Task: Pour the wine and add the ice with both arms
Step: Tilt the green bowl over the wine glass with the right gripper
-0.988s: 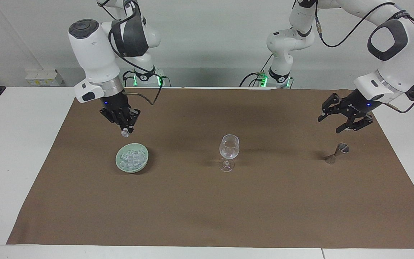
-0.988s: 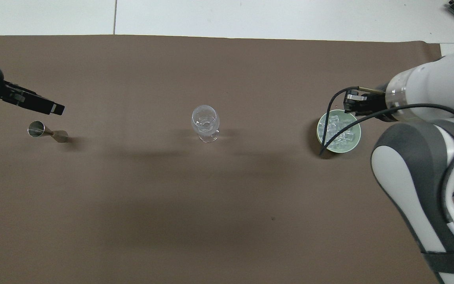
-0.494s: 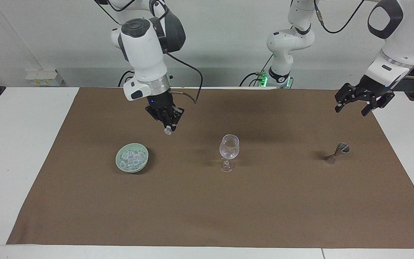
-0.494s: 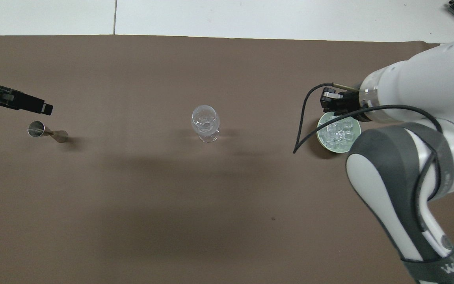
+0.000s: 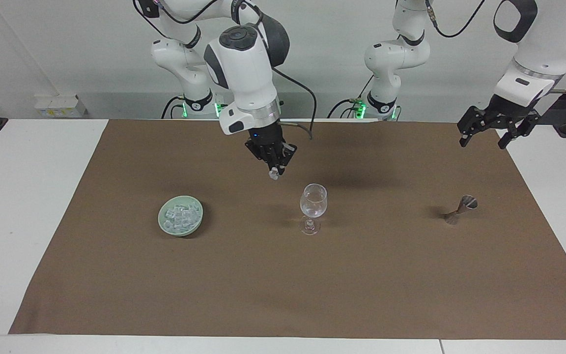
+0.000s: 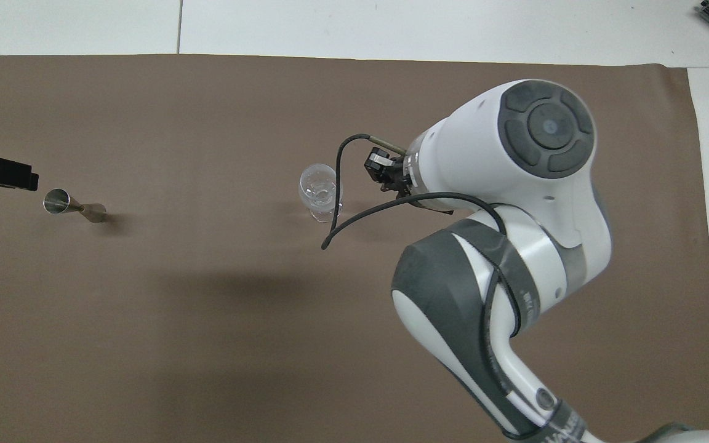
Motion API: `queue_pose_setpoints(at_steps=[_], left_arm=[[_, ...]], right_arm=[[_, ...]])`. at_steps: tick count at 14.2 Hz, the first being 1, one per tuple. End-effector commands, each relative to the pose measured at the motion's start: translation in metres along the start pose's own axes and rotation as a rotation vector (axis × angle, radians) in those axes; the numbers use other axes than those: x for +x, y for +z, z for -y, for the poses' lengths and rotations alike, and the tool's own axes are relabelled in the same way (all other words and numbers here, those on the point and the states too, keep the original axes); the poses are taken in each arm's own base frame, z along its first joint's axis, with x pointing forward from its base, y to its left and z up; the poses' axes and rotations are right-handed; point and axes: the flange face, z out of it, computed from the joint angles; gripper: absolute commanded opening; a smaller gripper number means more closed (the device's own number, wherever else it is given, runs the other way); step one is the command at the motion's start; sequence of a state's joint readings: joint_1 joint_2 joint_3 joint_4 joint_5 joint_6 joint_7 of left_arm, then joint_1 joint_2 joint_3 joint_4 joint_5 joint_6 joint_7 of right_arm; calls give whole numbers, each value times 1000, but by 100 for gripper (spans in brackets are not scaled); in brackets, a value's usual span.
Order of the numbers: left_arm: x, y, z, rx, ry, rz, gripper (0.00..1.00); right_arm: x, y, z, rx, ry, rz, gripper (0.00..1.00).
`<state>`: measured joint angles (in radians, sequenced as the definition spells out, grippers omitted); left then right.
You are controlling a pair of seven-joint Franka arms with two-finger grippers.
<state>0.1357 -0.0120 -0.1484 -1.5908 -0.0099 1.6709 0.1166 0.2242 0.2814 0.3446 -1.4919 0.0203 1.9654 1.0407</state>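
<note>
The clear wine glass (image 6: 322, 193) stands at the middle of the mat. Next, my right gripper lets go of the ice cube inside it. The ice cube is now held close beside the glass.
My right gripper (image 5: 275, 171) is shut on one ice cube (image 5: 274, 174) and hangs in the air over the mat, between the green bowl of ice (image 5: 181, 215) and the wine glass (image 5: 313, 201), close beside the glass. The clear glass stands upright at the mat's middle and also shows in the overhead view (image 6: 320, 187). My left gripper (image 5: 482, 139) is open and empty, raised over the mat's edge at the left arm's end, above the metal jigger (image 5: 461, 208). The right arm (image 6: 514, 160) hides the bowl in the overhead view.
A brown mat (image 5: 283, 295) covers most of the white table. The jigger (image 6: 65, 205) stands upright on the mat toward the left arm's end. A small white box (image 5: 59, 105) sits off the mat, near the wall at the right arm's end.
My right gripper has carried the ice cube from above the bowl toward the wine glass. My left gripper has risen and drawn back from above the jigger.
</note>
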Motion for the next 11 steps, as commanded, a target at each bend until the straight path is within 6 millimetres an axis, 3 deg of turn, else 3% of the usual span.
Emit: queue_pose_setpoints(at_steps=[1,4,6,11], left_arm=[[-8,0,7,16,-31,19,100],[-9,-9,7,13,-105,18,100],[-11,-7,5,11,-161,42,100],[-12,-23,10,14,-151,35,100]], right_arm=[[1,14,32,51,64,14,0],[-2,24,48,63,82,2,0],[-19,41,58,54,51,4,0],[-24,58,59,22,25,-9,0]])
